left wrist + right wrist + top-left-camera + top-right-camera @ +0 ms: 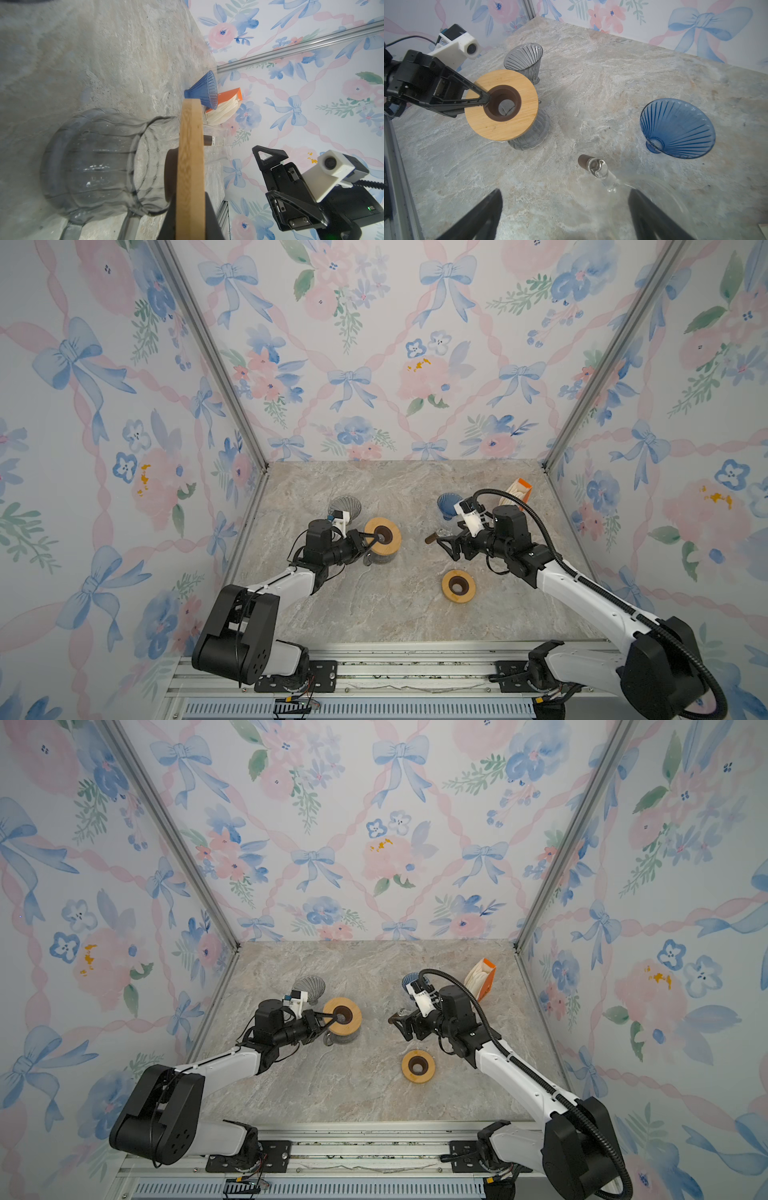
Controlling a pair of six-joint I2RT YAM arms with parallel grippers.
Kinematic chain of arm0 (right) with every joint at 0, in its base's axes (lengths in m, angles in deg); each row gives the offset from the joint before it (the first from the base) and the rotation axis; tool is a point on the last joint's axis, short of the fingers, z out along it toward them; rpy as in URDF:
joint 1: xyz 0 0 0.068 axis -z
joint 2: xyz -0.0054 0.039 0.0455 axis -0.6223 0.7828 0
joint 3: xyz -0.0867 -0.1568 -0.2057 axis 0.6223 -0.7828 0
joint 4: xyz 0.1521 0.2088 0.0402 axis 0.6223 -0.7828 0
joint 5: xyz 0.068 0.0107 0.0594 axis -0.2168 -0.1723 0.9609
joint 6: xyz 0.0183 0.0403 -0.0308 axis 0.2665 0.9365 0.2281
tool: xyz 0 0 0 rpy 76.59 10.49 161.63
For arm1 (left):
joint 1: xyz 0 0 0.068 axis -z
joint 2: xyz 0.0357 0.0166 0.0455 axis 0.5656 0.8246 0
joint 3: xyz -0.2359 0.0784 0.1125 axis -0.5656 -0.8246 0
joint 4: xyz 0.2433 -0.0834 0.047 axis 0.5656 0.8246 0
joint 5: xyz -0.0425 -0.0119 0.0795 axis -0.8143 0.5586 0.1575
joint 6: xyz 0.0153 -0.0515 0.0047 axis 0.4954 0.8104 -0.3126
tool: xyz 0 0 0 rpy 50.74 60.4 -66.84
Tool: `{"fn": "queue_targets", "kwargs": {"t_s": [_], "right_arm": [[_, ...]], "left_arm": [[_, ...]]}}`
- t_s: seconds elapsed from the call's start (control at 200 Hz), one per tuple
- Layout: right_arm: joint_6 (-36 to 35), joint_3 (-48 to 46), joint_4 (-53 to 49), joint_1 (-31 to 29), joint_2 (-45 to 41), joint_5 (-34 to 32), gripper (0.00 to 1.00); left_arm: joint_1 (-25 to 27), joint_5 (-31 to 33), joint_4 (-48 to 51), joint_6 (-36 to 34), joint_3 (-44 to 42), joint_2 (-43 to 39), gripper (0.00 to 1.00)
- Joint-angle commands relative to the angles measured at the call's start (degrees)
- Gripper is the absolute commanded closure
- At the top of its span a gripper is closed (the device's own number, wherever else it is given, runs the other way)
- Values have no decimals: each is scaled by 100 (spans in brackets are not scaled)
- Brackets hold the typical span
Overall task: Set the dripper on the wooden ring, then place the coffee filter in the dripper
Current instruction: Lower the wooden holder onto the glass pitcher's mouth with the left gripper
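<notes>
Next, I release the wooden ring from my left gripper on the opening of the grey glass carafe (382,535) (166,170).
White coffee filters (222,113) sit in an orange box (520,489) at the back right, untouched. A blue dripper (679,128) stands just left of the box, and a grey dripper (344,506) stands at the back left. My left gripper (376,537) is shut on a wooden ring (508,128), holding it tilted just above the mouth of a grey glass carafe (93,162). My right gripper (564,193) hangs open over the table, beside the brown-tipped handle of a clear glass carafe (600,170), with nothing between its fingers.
A second wooden ring (458,586) lies flat on the marble table (374,614) in front of my right gripper. Flowered walls close in the back and both sides. A metal rail (395,668) runs along the front edge.
</notes>
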Motion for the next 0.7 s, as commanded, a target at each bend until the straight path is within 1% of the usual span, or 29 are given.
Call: {"fn": "queue_targets", "kwargs": {"t_s": [0.0, 0.365, 0.695], "right_arm": [[-15, 144, 3, -58, -107, -66, 4], [-7, 135, -77, -65, -137, -89, 3], [37, 104, -50, -68, -72, -58, 4]], "left_arm": [[-83, -88, -162, 13, 50, -17, 96], [-134, -468, -166, -88, 418, 116, 93], [-160, -287, -162, -71, 219, 55, 93]]}}
